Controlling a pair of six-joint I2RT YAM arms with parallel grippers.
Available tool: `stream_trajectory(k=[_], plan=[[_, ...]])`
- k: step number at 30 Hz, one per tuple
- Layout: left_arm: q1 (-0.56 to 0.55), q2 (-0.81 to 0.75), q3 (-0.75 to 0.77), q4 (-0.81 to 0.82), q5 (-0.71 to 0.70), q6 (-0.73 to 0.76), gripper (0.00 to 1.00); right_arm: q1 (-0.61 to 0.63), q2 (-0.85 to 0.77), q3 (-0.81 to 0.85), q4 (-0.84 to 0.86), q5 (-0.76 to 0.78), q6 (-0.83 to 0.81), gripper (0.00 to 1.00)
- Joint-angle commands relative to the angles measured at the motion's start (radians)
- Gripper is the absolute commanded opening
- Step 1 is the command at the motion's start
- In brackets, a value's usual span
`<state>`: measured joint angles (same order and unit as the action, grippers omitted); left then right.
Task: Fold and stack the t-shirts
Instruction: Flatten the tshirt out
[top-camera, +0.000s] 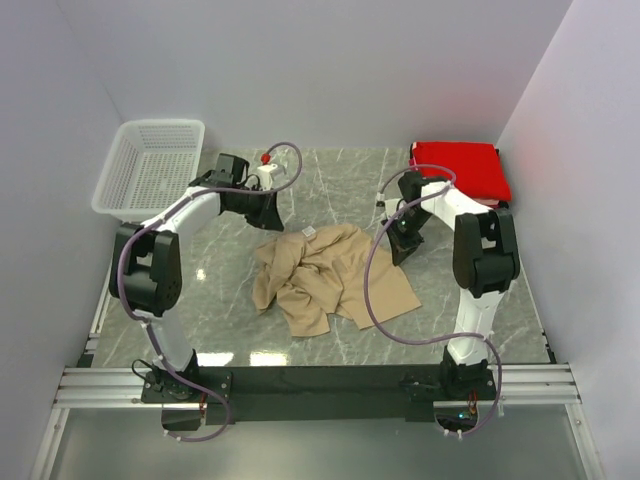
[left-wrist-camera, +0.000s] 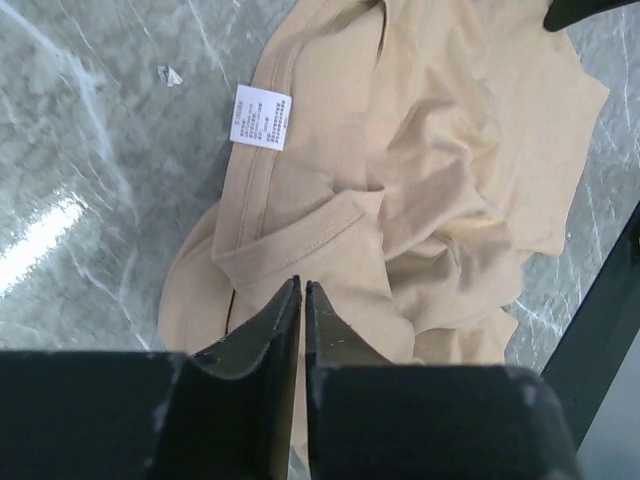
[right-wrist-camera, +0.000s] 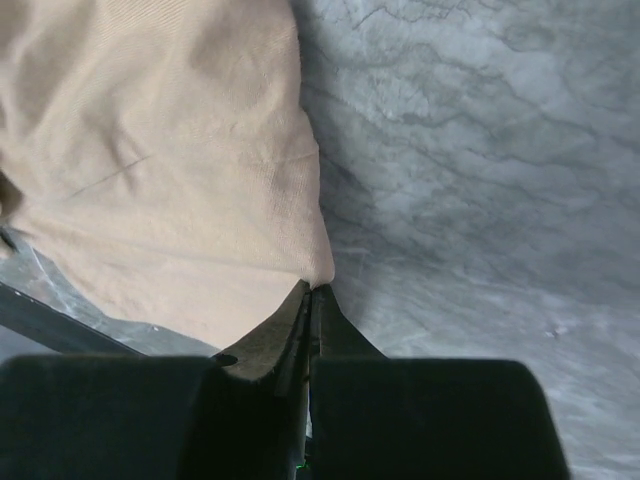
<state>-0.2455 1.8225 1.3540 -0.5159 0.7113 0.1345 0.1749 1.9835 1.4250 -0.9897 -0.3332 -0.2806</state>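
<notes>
My left gripper's fingers are shut short of the tan t-shirt's loose hem, so next I open them and pinch the hem's corner (left-wrist-camera: 228, 257) before I lift the t-shirt.
The tan t-shirt (top-camera: 330, 278) lies crumpled in the middle of the marble table, its white neck label (left-wrist-camera: 260, 117) facing up. My left gripper (top-camera: 270, 218) is at the shirt's far left edge, and its jaws have closed on the cloth, holding it. At the shirt's right side, my right gripper (top-camera: 404, 248) is shut, with the corner of the tan cloth (right-wrist-camera: 200, 150) pinched at its tips (right-wrist-camera: 310, 290). The red t-shirt (top-camera: 460, 170) lies folded at the back right corner.
A white mesh basket (top-camera: 150, 165) stands at the back left, partly off the table. White walls close in the back and both sides. A black rail (top-camera: 320, 385) runs along the near edge by the arm bases.
</notes>
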Motion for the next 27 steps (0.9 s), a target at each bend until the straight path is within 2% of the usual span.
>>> stream_trajectory(k=[1, 2, 4, 5, 8, 10, 13, 14, 16, 17, 19, 22, 25, 27], plan=[[-0.003, 0.038, 0.045, -0.018, 0.024, 0.002, 0.13, -0.011, -0.072, 0.051, -0.021, 0.005, -0.046, 0.0], [-0.002, 0.046, 0.049, -0.019, 0.01, -0.007, 0.26, -0.014, -0.071, 0.054, -0.029, 0.003, -0.048, 0.0], [-0.001, 0.064, 0.05, -0.019, -0.029, -0.019, 0.42, -0.014, -0.066, 0.06, -0.033, 0.006, -0.054, 0.0], [-0.003, 0.069, 0.048, -0.018, -0.041, -0.021, 0.53, -0.015, -0.064, 0.06, -0.036, 0.006, -0.057, 0.0], [-0.003, 0.09, 0.051, -0.027, -0.053, -0.018, 0.58, -0.018, -0.066, 0.06, -0.044, 0.008, -0.065, 0.0], [-0.005, 0.109, 0.06, -0.053, -0.036, -0.009, 0.56, -0.018, -0.071, 0.066, -0.046, 0.011, -0.069, 0.0], [-0.008, 0.118, 0.074, -0.064, -0.01, 0.002, 0.44, -0.029, -0.074, 0.092, -0.046, 0.025, -0.078, 0.0], [-0.008, 0.12, 0.082, -0.062, -0.006, 0.004, 0.35, -0.034, -0.072, 0.101, -0.049, 0.029, -0.081, 0.0], [-0.008, 0.126, 0.095, -0.064, 0.004, 0.004, 0.25, -0.049, -0.066, 0.136, -0.056, 0.026, -0.086, 0.0], [-0.006, 0.127, 0.117, -0.064, 0.011, -0.001, 0.15, -0.055, -0.063, 0.152, -0.058, 0.025, -0.086, 0.0], [0.0, 0.13, 0.141, -0.067, 0.013, -0.004, 0.05, -0.066, -0.06, 0.199, -0.063, 0.025, -0.091, 0.0], [0.044, 0.135, 0.212, -0.075, 0.001, 0.005, 0.01, -0.086, -0.071, 0.274, -0.063, 0.028, -0.106, 0.0], [0.081, 0.168, 0.351, -0.124, -0.016, 0.02, 0.01, -0.106, -0.074, 0.381, -0.061, 0.03, -0.12, 0.0], [0.115, 0.191, 0.498, -0.139, -0.05, 0.019, 0.01, -0.127, -0.078, 0.445, -0.04, 0.028, -0.118, 0.0]])
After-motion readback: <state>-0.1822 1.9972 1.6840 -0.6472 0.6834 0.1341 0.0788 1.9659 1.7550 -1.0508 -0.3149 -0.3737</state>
